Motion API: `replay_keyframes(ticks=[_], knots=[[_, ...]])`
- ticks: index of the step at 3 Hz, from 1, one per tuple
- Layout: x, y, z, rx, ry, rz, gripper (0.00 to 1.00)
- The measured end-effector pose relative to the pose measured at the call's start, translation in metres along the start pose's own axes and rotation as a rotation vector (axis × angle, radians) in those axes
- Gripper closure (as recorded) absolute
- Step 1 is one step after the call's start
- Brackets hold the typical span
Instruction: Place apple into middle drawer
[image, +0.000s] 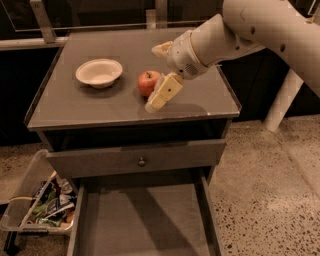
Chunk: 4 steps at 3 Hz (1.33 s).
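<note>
Next, I grip the middle of the red-orange apple (148, 83), beside the white bowl on the grey cabinet top.
The red-orange apple (147, 83) stands on the grey cabinet top (75, 107), right of a white bowl (99, 73). My gripper (154, 78) is open at the apple's right side. One cream finger (164, 93) reaches down in front of the apple and the other finger (161, 49) is behind it. I cannot tell whether they touch the apple. The middle drawer (145, 225) is pulled out wide below, and its flat grey floor is bare.
Above the open drawer is a grey drawer front with a small round knob (141, 161). A clear bin of packets and clutter (42, 202) sits on the floor at the left. A white post (282, 97) stands at the right on speckled floor.
</note>
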<state>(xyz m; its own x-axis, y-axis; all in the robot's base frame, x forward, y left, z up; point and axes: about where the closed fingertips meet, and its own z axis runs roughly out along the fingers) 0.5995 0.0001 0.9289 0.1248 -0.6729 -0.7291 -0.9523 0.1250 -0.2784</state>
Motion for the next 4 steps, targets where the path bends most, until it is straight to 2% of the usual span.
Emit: replay_keyframes(ticks=[1,2,4], knots=[[0.002,0.000,0.021,-0.048,-0.021,0.027,0.00],[0.009,-0.008,0.044,-0.075,-0.004,0.044,0.00],[0.029,-0.036,0.067,-0.054,0.068,0.053,0.00]])
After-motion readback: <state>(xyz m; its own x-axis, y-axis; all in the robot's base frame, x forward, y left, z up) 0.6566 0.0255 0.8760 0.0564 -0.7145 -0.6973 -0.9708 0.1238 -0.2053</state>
